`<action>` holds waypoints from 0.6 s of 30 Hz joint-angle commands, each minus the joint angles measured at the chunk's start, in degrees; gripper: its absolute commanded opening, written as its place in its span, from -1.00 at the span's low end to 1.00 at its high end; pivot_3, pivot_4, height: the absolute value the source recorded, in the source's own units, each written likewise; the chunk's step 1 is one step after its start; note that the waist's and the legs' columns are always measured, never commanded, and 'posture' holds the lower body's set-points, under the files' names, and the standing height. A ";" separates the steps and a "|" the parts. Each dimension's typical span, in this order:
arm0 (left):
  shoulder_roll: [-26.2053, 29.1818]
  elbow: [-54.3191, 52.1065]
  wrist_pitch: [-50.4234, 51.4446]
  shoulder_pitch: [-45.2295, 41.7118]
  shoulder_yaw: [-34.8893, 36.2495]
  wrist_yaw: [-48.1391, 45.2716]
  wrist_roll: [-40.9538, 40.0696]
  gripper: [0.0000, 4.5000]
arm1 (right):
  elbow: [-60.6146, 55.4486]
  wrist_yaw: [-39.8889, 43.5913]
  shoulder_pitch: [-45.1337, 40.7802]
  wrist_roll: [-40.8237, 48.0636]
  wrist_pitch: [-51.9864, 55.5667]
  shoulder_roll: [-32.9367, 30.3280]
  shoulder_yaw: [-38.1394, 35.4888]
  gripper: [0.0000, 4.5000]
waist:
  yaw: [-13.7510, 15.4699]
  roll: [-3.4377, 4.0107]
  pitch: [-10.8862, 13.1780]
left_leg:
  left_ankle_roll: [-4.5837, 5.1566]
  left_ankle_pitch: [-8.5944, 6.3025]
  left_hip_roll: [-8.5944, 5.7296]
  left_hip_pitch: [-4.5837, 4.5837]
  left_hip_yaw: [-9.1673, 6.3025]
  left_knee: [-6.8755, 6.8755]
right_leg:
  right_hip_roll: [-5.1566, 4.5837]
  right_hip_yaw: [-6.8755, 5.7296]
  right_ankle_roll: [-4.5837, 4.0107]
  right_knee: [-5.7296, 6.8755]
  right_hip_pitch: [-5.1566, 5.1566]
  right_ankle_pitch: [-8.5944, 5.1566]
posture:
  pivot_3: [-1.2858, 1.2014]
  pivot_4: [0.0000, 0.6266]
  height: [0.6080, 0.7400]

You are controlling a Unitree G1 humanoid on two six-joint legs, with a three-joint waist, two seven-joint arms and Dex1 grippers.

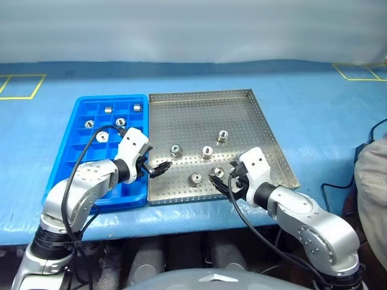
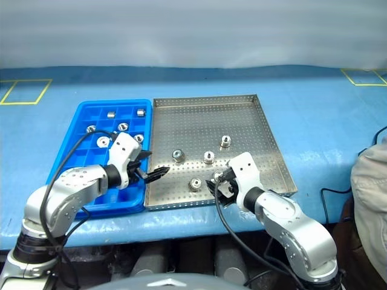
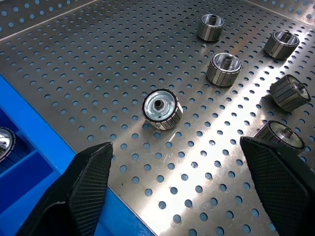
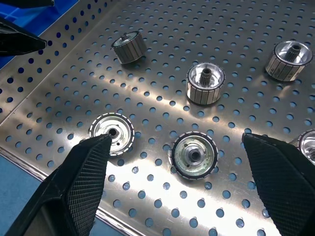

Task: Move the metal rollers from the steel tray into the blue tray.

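Observation:
I will close my left gripper on the sides of the metal roller (image 1: 176, 151) (image 3: 162, 109) in the steel tray that is nearest the blue tray.
The steel tray (image 1: 193, 115) lies in the middle of the table and the blue tray (image 1: 71, 152) touches its left side. Several metal rollers stand on the perforated floor, among them one at the tray's left (image 1: 176, 149) and two near its front rim (image 1: 196, 178) (image 4: 193, 155). Several more rollers (image 1: 109, 109) sit in far compartments of the blue tray. My left gripper (image 1: 161, 169) hovers open over the steel tray's left edge, with the left roller (image 3: 162, 108) ahead of it. My right gripper (image 1: 219, 183) is open just above the front rollers. Neither holds anything.
The trays rest on a blue table cover (image 1: 314, 109) with yellow tape marks (image 1: 24, 87) at the far corners. A person's grey clothing (image 1: 372, 181) and a black cable (image 1: 338, 186) are at the right edge. The table's front edge runs just below the trays.

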 commanded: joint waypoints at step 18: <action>-2.24 12.28 0.49 -15.44 -5.86 -1.31 2.96 1.00 | -0.70 -1.24 -0.89 -1.25 -2.27 1.14 0.11 0.99 | 0.06 -0.01 0.00 | 0.01 0.01 -0.03 0.00 0.00 0.04 | 0.01 0.01 0.04 0.01 0.03 0.02 | 0.00 -0.52 1.00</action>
